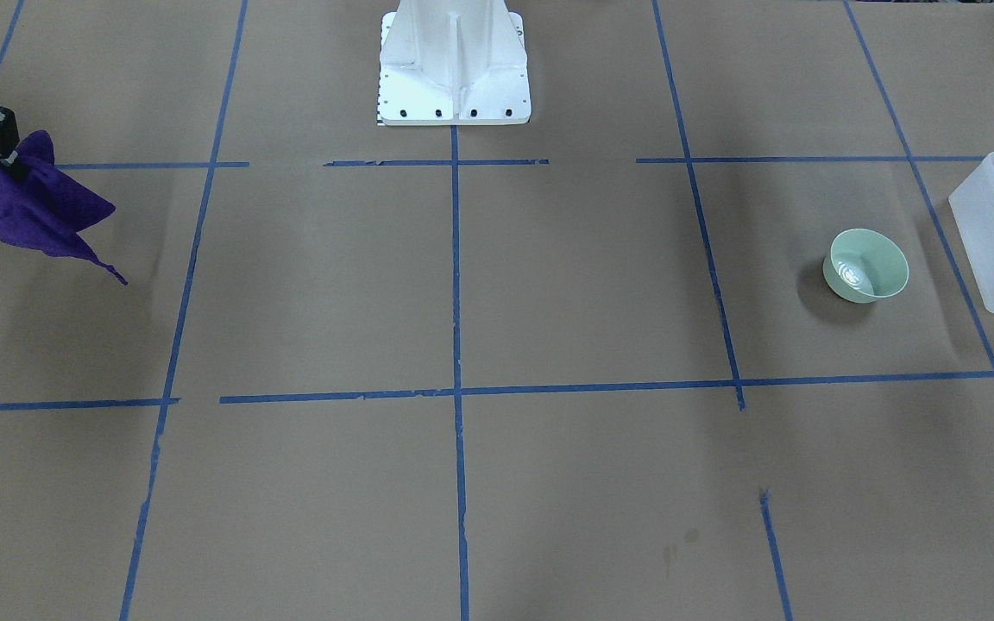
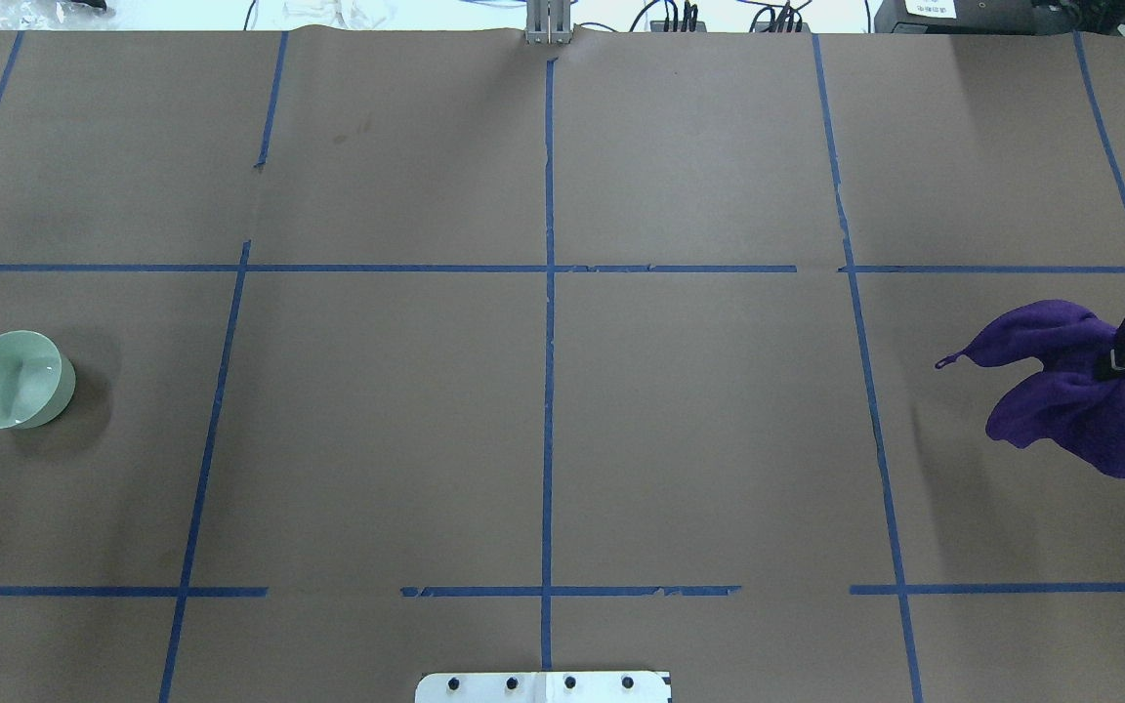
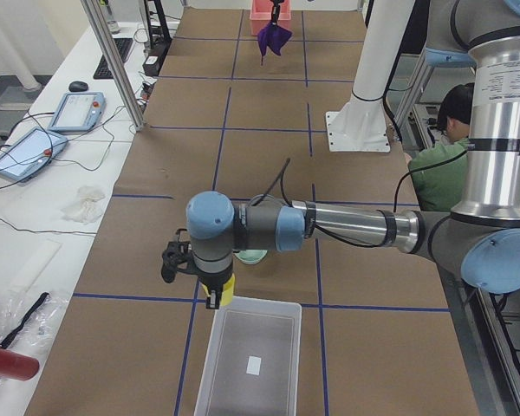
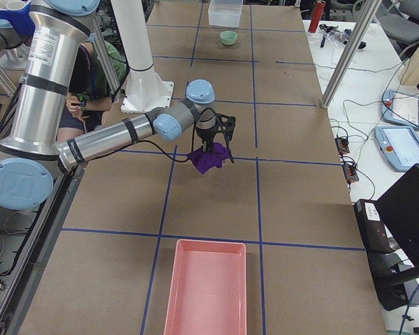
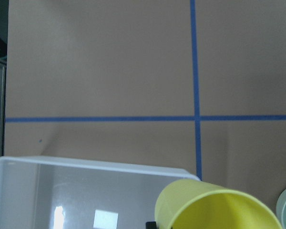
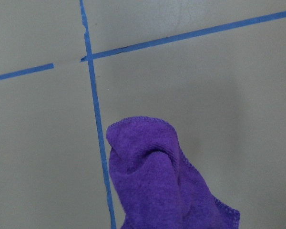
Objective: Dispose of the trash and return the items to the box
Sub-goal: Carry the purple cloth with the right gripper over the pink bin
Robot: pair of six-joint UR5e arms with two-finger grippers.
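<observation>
Next, I set the yellow cup in the frosted white box with my left gripper, by the box's side facing the mint-green bowl.
My left gripper (image 3: 215, 297) is shut on the yellow cup (image 5: 214, 205) and holds it tilted just above a corner of the frosted white box (image 5: 86, 164). The cup (image 3: 223, 290) hangs at the box's rim (image 3: 210, 364) in the exterior left view. The mint-green bowl (image 1: 865, 265) stands upright on the table beside the box (image 1: 980, 233), and it also shows in the overhead view (image 2: 15, 379). My right gripper (image 2: 1109, 363) is shut on a purple cloth (image 2: 1061, 391) that hangs above the table at the far left end.
A pink tray (image 4: 206, 286) lies at the table's end beyond the right gripper. The white robot base (image 1: 454, 78) stands at the middle back edge. Blue tape lines grid the brown table. A person sits behind the robot (image 3: 438, 147).
</observation>
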